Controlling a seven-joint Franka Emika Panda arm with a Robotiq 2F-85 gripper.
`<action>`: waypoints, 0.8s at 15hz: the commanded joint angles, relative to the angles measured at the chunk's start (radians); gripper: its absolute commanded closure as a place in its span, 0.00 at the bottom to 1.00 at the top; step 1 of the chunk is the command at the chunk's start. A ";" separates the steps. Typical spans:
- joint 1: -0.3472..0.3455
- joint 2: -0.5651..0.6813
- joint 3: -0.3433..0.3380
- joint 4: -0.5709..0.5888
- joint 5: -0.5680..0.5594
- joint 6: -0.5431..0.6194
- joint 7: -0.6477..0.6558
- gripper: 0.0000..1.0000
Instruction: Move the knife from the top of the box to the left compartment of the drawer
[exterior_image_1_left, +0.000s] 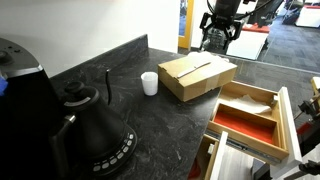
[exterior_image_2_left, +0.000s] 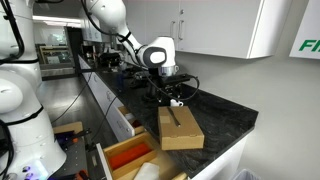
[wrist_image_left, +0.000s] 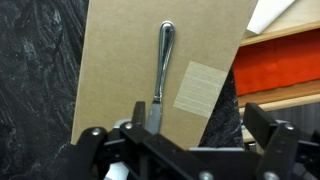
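Observation:
The knife is on the cardboard box, and my gripper needs to next go to the middle of the handle (exterior_image_1_left: 192, 67) (wrist_image_left: 162, 72) and close there.
The knife (wrist_image_left: 163, 70) is slim and silvery-dark and lies flat along the top of the brown cardboard box (wrist_image_left: 120, 70), next to a strip of tape. The box shows in both exterior views (exterior_image_1_left: 197, 76) (exterior_image_2_left: 181, 131). My gripper (wrist_image_left: 200, 115) is open and empty, hovering above the box with the knife's blade end just inside its left finger. It also shows in both exterior views (exterior_image_1_left: 220, 40) (exterior_image_2_left: 174, 99). The wooden drawer (exterior_image_1_left: 286, 118) stands open beside the box, one compartment with an orange-red floor (wrist_image_left: 275, 65). The drawer also shows in an exterior view (exterior_image_2_left: 127, 155).
A white cup (exterior_image_1_left: 150, 83) stands on the dark counter (exterior_image_1_left: 160, 125) next to the box. A black kettle (exterior_image_1_left: 92, 130) sits at the near end. A white item (exterior_image_1_left: 252, 100) lies in the drawer's other compartment. Cabinets hang above the counter (exterior_image_2_left: 210, 25).

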 joint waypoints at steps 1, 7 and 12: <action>-0.038 0.002 0.022 -0.058 0.041 0.084 -0.069 0.00; -0.043 0.038 0.021 -0.054 0.021 0.058 -0.031 0.00; -0.044 0.047 0.025 -0.052 0.020 0.058 -0.031 0.00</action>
